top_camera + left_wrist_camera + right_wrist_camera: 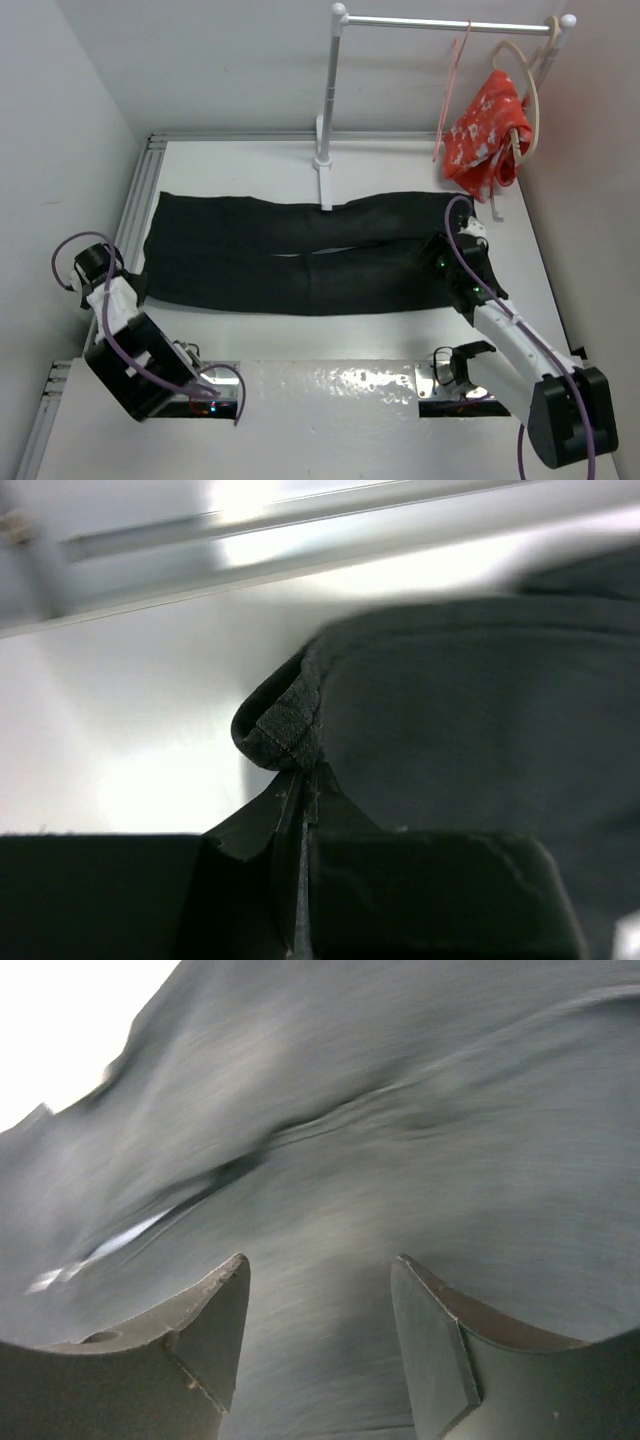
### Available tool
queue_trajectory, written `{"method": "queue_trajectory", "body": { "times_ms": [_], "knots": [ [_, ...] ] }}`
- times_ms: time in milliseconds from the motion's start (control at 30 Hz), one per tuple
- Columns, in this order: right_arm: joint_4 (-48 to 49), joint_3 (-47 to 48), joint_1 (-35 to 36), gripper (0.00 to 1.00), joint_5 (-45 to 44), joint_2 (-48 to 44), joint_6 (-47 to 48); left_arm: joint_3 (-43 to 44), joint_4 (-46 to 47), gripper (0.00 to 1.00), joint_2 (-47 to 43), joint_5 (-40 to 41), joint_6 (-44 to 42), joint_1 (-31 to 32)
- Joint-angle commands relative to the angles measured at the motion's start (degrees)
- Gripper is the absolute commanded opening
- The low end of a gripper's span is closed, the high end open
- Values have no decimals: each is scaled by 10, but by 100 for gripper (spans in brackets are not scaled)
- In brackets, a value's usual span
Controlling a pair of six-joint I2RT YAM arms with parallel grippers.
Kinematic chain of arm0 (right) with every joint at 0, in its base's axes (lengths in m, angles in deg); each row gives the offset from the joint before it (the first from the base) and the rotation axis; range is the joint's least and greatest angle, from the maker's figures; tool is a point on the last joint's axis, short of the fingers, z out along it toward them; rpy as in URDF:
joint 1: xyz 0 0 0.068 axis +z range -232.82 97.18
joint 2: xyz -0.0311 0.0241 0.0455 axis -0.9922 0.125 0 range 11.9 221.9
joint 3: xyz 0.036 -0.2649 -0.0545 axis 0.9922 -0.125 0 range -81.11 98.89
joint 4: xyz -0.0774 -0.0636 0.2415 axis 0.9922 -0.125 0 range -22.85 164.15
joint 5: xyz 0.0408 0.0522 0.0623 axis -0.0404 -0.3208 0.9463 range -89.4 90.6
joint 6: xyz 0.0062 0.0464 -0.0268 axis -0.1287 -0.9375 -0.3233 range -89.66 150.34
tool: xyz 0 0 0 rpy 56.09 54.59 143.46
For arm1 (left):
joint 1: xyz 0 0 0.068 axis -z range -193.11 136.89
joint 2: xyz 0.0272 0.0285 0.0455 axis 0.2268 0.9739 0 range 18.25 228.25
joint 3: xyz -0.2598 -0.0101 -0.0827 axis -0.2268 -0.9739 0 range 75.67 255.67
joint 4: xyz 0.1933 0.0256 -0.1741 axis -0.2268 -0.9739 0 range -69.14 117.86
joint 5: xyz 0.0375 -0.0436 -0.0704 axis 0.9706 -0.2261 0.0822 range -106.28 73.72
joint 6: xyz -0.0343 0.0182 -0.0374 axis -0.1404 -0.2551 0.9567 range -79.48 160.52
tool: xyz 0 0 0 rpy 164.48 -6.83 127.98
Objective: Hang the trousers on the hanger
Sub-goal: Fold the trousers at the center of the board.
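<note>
The robot's right gripper is over the flat fabric of the trousers inside the fabric's edge, so it should grab the trousers' near waist corner (452,303) and fold the near leg onto the far one.
The black trousers (290,250) lie flat across the table, legs to the left and waist end to the right. My left gripper (141,287) is at their near left corner. In the left wrist view it (300,780) is shut on a folded hem edge of the trousers (450,710). My right gripper (441,257) hangs over the right end. In the right wrist view it (320,1280) is open, with the trousers' fabric (350,1140) close below and between the fingers. The thin pink wire hanger (455,90) hangs on the rail at the back right.
A white clothes rack (329,100) stands at the back, its foot touching the trousers' far edge. A pale beige hanger (527,85) with a red patterned cloth (490,130) hangs at the rail's right end. Walls close in on the left and right.
</note>
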Motion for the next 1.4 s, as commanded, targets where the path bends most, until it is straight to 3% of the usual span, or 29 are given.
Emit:
{"method": "queue_trajectory", "body": {
  "times_ms": [0,67,133,267,367,467,600,767,800,833,1033,1133,1367],
  "knots": [
    [-81,4,-4,58,-184,-25,-36,-11,69,0,-82,-73,14,19],
    [-154,1,-5,56,-255,-42,-62,-52,94,0,-113,-89,30,22],
    [-216,-4,-10,47,-369,-66,-92,-76,116,0,-149,-100,44,23],
    [-244,-24,-87,37,-418,-100,-123,-85,117,0,-185,-102,54,29],
    [-243,-32,-198,35,-353,-69,-140,-101,135,0,-217,-131,73,38],
    [-237,-32,-255,42,-292,-25,-151,-119,162,0,-226,-158,86,42],
    [-158,-41,-276,58,-209,21,-111,-123,180,0,-224,-172,80,42],
    [-126,-38,-276,62,-168,64,-133,-126,194,0,-225,-177,76,41],
    [-117,-39,-276,61,-165,77,-136,-126,195,0,-225,-177,76,41],
    [-111,-39,-275,49,-161,101,-146,-126,195,0,-225,-179,77,41],
    [-69,-49,-275,3,-156,111,-143,-122,200,0,-229,-173,79,40],
    [-124,-24,-276,0,-189,61,-131,-126,215,0,-229,-168,103,41],
    [-275,22,-275,0,-248,-201,-110,-73,168,0,-247,-155,105,44]
  ]
}}
